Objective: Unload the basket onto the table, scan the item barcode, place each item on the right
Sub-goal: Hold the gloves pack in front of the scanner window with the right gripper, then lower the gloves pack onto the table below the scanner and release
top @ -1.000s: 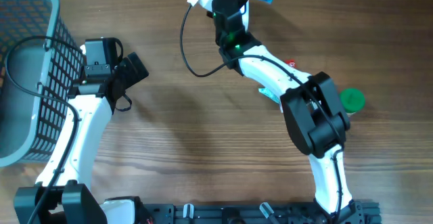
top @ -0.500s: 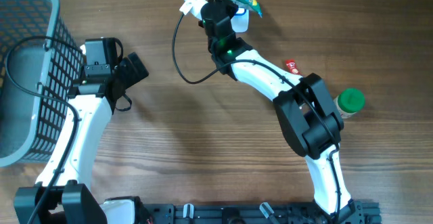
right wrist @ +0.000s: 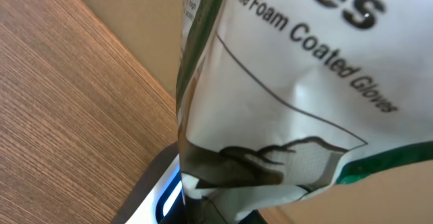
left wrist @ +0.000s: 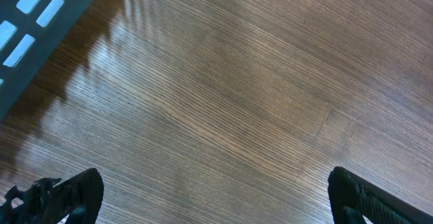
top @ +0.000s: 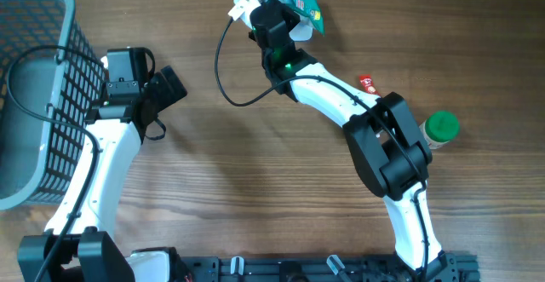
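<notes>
I will use my right gripper to set the glove packet down on the bare wood in the middle of the table (top: 303,132), next to the small red item.
My right gripper (top: 279,16) is at the table's far edge, shut on the item, a white and green packet of nitrile foam coated gloves (top: 303,2). In the right wrist view the glove packet (right wrist: 291,82) fills most of the frame and hides my fingers. Just below it is a white scanner (right wrist: 159,198) with a lit blue window. From overhead the scanner (top: 243,4) shows as a white cabled device right beside the gripper. My left gripper (top: 170,88) hangs open over bare wood; in the left wrist view the gripper (left wrist: 213,204) holds nothing.
A grey mesh basket (top: 38,86) stands at the far left, and its corner (left wrist: 34,21) shows in the left wrist view. A green-lidded bottle (top: 441,128) and a small red item (top: 367,83) lie at the right. My right arm's black cable (top: 223,69) loops over the middle.
My right gripper has swung slightly left with the glove packet, and the packet has turned so its face lies over the scanner. The left arm has not moved.
</notes>
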`<state>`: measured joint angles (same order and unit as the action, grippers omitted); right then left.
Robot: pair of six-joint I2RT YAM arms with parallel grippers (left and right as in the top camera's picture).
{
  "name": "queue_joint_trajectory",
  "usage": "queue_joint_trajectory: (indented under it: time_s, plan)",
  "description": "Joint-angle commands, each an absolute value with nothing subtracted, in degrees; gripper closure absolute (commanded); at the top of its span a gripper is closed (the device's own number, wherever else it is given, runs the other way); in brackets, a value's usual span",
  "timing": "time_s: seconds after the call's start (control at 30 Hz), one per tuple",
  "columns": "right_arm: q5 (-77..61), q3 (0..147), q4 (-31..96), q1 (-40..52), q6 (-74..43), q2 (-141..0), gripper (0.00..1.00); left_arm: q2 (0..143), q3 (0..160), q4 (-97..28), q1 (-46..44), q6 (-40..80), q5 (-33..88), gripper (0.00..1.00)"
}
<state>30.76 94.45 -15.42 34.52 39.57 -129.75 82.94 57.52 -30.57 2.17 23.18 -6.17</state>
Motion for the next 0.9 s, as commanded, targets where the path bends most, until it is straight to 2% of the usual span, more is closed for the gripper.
queue_joint_trajectory:
  time_s: [0.0, 0.2, 0.4, 0.67, 0.77, 0.87]
  plan:
    - [31.90, 95.20, -15.18, 34.41, 37.23, -126.19, 0.96, 83.37, 58.13, -30.44, 2.42, 22.72, -6.74, 0.00]
    - [31.24, 95.20, -6.26, 33.98, 31.51, -115.85, 0.96, 83.40, 58.13, -30.44, 2.42, 22.72, -6.74, 0.00]
    - [26.59, 95.20, 17.12, 32.82, 17.78, -104.62, 0.96, 83.37, 58.13, -30.44, 2.42, 22.70, -6.74, 0.00]
    - [2.44, 95.09, 52.82, 27.92, 5.80, -99.96, 0.96, 83.37, 58.13, -30.44, 2.42, 22.72, -6.74, 0.00]
    - [-5.02, 93.58, 61.21, 26.06, 5.52, -100.29, 0.96, 83.37, 58.13, -30.44, 2.42, 22.72, -6.74, 0.00]
    - [-7.57, 90.48, 64.34, 25.47, 5.45, -100.29, 0.96, 83.37, 58.13, -30.44, 2.42, 22.72, -6.74, 0.00]
